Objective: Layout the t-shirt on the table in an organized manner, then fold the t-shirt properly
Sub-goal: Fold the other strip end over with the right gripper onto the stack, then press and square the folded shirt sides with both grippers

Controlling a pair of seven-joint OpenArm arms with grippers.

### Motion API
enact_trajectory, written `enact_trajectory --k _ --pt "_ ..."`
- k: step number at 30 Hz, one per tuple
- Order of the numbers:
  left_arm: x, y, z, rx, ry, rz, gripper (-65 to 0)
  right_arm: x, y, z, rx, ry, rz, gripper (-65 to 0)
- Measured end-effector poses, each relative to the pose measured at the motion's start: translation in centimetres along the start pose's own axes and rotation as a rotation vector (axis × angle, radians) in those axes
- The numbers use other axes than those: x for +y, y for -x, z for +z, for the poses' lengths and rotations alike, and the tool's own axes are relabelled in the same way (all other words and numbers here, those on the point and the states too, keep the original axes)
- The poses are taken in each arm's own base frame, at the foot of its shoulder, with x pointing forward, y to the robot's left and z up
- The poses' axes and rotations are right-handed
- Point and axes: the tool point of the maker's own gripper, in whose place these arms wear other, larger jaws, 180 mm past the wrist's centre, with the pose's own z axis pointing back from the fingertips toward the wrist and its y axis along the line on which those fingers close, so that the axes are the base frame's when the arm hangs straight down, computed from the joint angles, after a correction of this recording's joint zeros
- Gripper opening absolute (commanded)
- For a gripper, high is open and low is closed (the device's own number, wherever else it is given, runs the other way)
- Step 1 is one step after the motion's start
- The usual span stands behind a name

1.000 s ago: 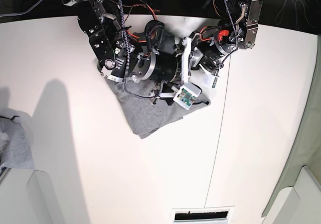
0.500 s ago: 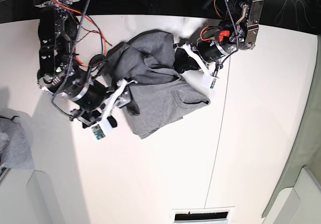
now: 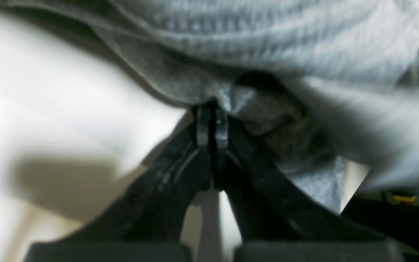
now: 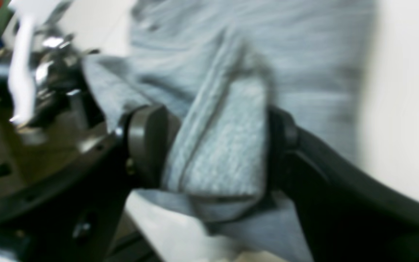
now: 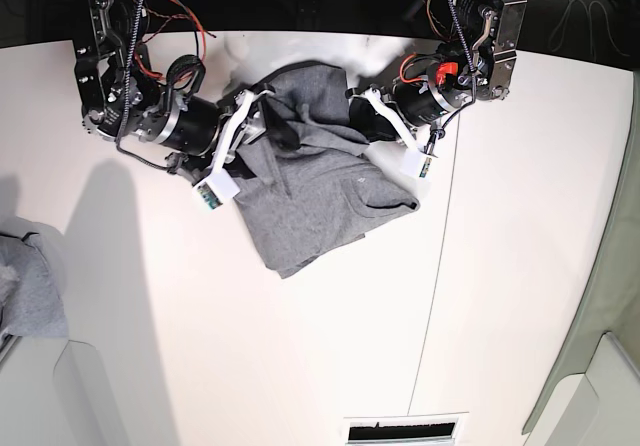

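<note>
The t-shirt has a bunched part between the open fingers of my right gripper, which should move across the shirt next, toward my left gripper.
The heather-grey t-shirt (image 5: pixel 320 196) lies bunched and partly spread on the white table (image 5: pixel 200 346), toward its far middle. My left gripper (image 5: pixel 354 114) is at the shirt's far right edge. In the left wrist view its fingertips (image 3: pixel 203 123) are pressed together, with the t-shirt's cloth (image 3: pixel 267 43) pinched at their tips. My right gripper (image 5: pixel 264 118) is at the shirt's far left edge. The right wrist view shows its jaws standing wide, with a thick fold of the t-shirt (image 4: pixel 267 43) lying between the two pads (image 4: pixel 147 145).
A separate bunch of grey cloth (image 5: pixel 25 291) lies at the table's left edge. A thin dark seam (image 5: pixel 440 266) runs down the table to the right of the shirt. A slotted opening (image 5: pixel 405 429) sits at the near edge. Cables hang behind both arms.
The right arm swung from over the shirt out to the lower left, then back to the shirt's far left edge. The shirt stayed about as wide as it was. The left gripper stayed put.
</note>
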Motion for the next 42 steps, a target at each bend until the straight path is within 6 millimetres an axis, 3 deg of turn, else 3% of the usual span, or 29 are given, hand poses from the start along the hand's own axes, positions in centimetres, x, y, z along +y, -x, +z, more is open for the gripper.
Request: enact_trajectory --k 6,8,13,17,22,23,24,26,27,30,32,37,39,42 --pt "-0.1 0.0 0.0 0.005 0.005 -0.006 -63.7 6.0 1.0 -2.1 0.055 -0.127 0.039 -26.7" --pt "0.0 -0.2 0.0 0.005 0.004 -0.007 -63.7 6.6 0.0 -1.9 0.040 -0.130 0.070 -26.6" --pt "0.7 -1.0 0.2 -0.006 -0.008 0.016 -63.7 9.6 -4.7 -1.2 -0.102 -0.187 0.101 -26.6" --pt "1.3 -1.6 0.6 -0.006 -0.007 0.023 -63.7 10.8 -6.7 -1.1 -0.162 -0.207 0.101 -26.6" --pt "2.9 -2.5 1.7 -0.028 -0.027 0.057 -63.7 11.1 -7.2 -1.2 -0.181 -0.211 0.089 -27.1" --pt "3.4 -2.5 2.3 -0.027 -0.023 0.067 -63.7 11.0 -7.7 -1.2 -0.200 -0.201 0.085 -30.9" --pt "4.0 -2.5 2.9 -0.030 -0.027 0.074 -63.7 10.5 -8.1 -1.2 -0.218 -0.175 0.086 -38.6" --pt "5.5 -3.1 4.2 -0.057 -0.053 0.097 -63.7 8.7 -8.8 -1.0 -0.244 -0.103 0.090 -60.8" --pt "6.3 -3.3 4.8 -0.068 -0.071 0.102 -63.7 7.3 -9.0 -0.8 -0.241 -0.046 0.103 -65.0" --pt "8.1 -4.1 6.8 -0.080 -0.110 0.134 -63.7 3.0 -10.4 0.4 -0.269 0.105 0.137 -65.0" --pt "8.0 -5.5 8.1 -0.119 -0.088 0.166 -63.7 0.6 -11.4 1.4 -0.291 0.168 0.128 -65.0" --pt "3.5 -9.5 9.2 -0.169 0.068 0.097 -63.7 -4.2 -13.9 1.9 -0.374 0.246 0.067 -65.0" --pt "0.5 -10.2 8.5 -0.153 0.128 0.020 -63.7 -5.6 -14.2 0.7 -0.368 0.241 0.041 -65.0" --pt "-5.5 -9.8 6.7 -0.114 0.258 -0.083 -63.7 -7.6 -13.7 -1.9 -0.314 0.224 -0.014 -65.0"
